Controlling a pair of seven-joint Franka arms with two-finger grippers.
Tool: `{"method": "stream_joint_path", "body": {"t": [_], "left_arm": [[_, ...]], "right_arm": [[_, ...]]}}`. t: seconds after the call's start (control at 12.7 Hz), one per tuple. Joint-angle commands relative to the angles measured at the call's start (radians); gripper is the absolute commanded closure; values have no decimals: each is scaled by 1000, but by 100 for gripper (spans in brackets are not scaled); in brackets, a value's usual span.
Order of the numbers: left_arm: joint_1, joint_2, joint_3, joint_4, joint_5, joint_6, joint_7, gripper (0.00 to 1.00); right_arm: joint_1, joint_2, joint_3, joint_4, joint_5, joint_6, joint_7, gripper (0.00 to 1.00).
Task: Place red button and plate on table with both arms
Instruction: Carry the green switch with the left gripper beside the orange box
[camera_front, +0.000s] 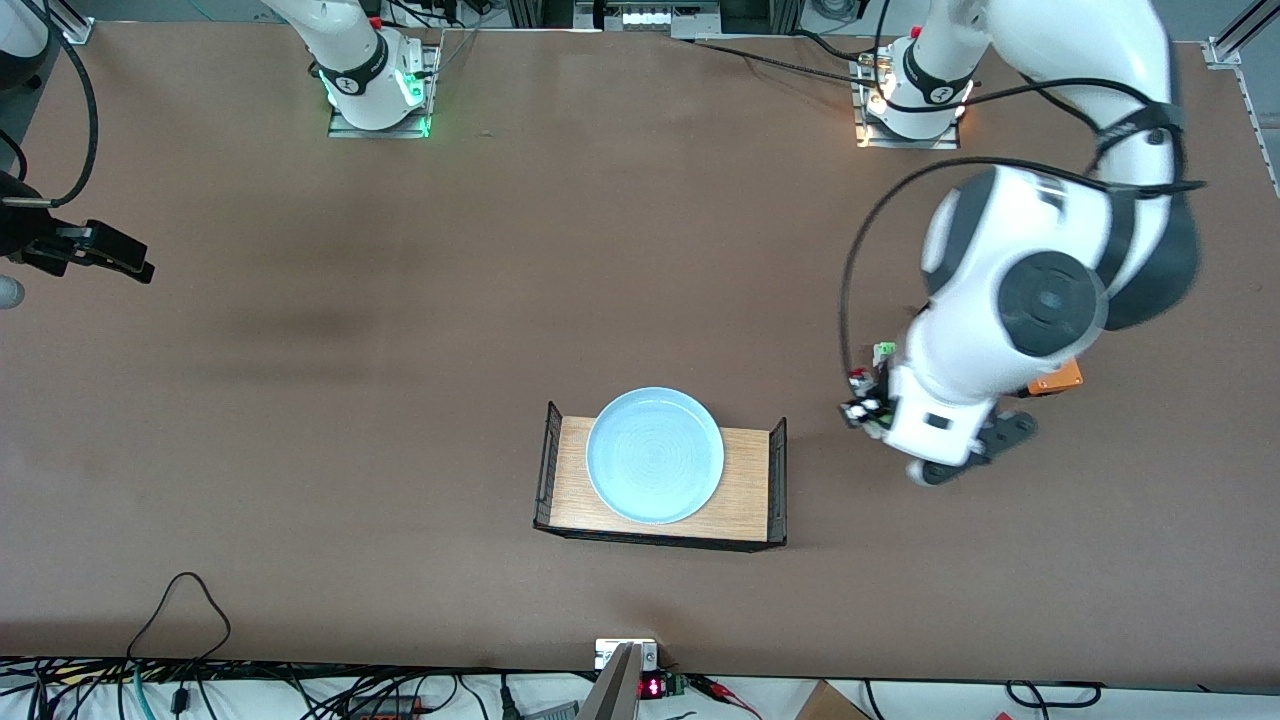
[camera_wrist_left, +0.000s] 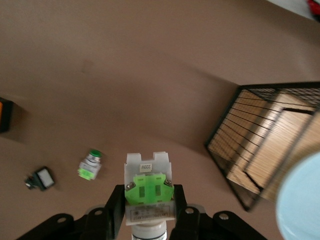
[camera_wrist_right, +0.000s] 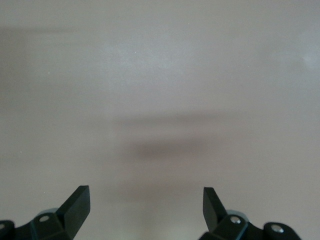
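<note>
Next, my left gripper lets go of the red button on the table (camera_front: 963, 433) (camera_wrist_left: 64, 95) between the tray and the orange box.
The red button (camera_wrist_left: 149, 192) shows its white-and-green block body clamped between the fingers of my left gripper (camera_wrist_left: 149, 200), which is shut on it. Its cap is hidden in the left wrist view. From the front, a speck of red (camera_front: 857, 379) shows at the left gripper (camera_front: 866, 406), which hangs over the table (camera_front: 400, 400) beside the tray, toward the left arm's end. The pale blue plate (camera_front: 655, 455) lies on the light-wood tray (camera_front: 750, 470), and its rim (camera_wrist_left: 302, 200) also shows in the left wrist view. My right gripper (camera_wrist_right: 146, 197) is open and empty over bare tabletop at the right arm's end (camera_front: 125, 262).
A green-capped button (camera_wrist_left: 90, 164) and a small black-and-white switch (camera_wrist_left: 41, 178) lie on the table under the left arm. An orange box (camera_front: 1058, 380) sits beside them. The tray's black mesh end (camera_wrist_left: 260, 145) stands close to the left gripper. Cables run along the table's near edge.
</note>
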Motion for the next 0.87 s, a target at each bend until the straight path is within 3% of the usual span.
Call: {"method": "stream_joint_path", "body": {"t": [0.0, 0.24, 0.47, 0.79], "left_arm": [[92, -58, -8, -102, -20, 32, 199, 96], [175, -61, -10, -172, -34, 120, 376, 96], [250, -72, -10, -295, -78, 241, 594, 96], [252, -83, -10, -536, -80, 553, 648, 96]], "right_arm": [[21, 1, -2, 10, 33, -21, 6, 0], [40, 1, -2, 11, 132, -71, 162, 0], [124, 2, -1, 10, 145, -73, 325, 0], [286, 31, -1, 11, 177, -55, 549, 0]]}}
